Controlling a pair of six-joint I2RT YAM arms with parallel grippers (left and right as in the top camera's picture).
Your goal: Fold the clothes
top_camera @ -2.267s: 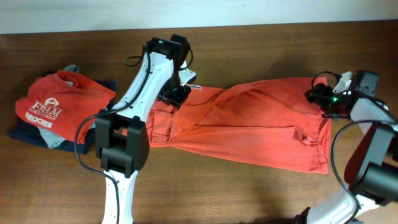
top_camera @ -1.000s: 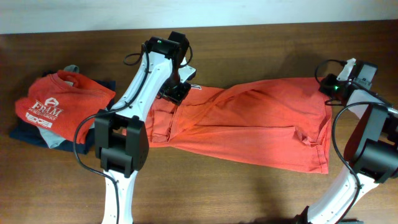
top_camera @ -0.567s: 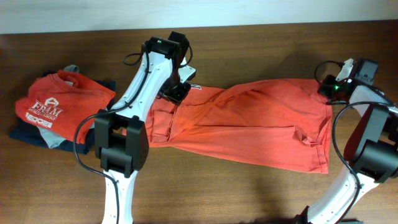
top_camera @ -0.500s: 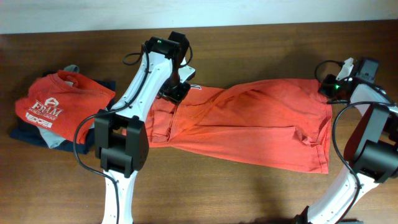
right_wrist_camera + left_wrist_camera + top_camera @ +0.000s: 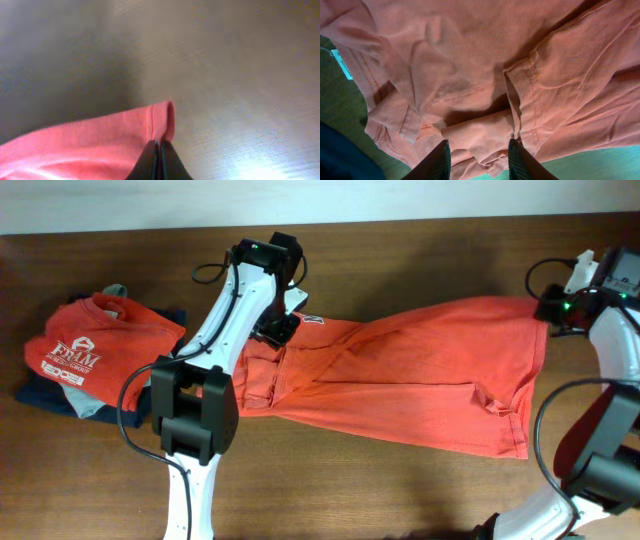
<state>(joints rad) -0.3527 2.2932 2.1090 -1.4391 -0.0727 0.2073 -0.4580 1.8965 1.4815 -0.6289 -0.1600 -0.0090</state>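
Note:
The robot's right gripper should release the T-shirt's upper corner over its end hem [image 5: 541, 394], just past the small crumpled opening.
The clothes in hand are one large coral-red T-shirt [image 5: 420, 370], lying crumpled and stretched across the middle of the table. My left gripper [image 5: 281, 330] is at the shirt's upper left end. In the left wrist view its fingers [image 5: 479, 160] are open above a bunched fold of the shirt [image 5: 470, 60], holding nothing. My right gripper [image 5: 551, 307] is at the far right, shut on the shirt's upper right corner. The right wrist view shows its fingertips [image 5: 159, 150] pinched together on the folded hem [image 5: 125, 135], above the table.
A pile of other clothes lies at the left: a red tee with white "FRAM" print [image 5: 95, 340] on top of navy [image 5: 45, 395] and grey [image 5: 115, 292] garments. Brown wooden table [image 5: 400, 490] runs along the front; a pale wall strip borders the back.
My right gripper has shut on the shirt's upper right corner and drawn it right and slightly back, pulling that edge taut. The left gripper has barely shifted.

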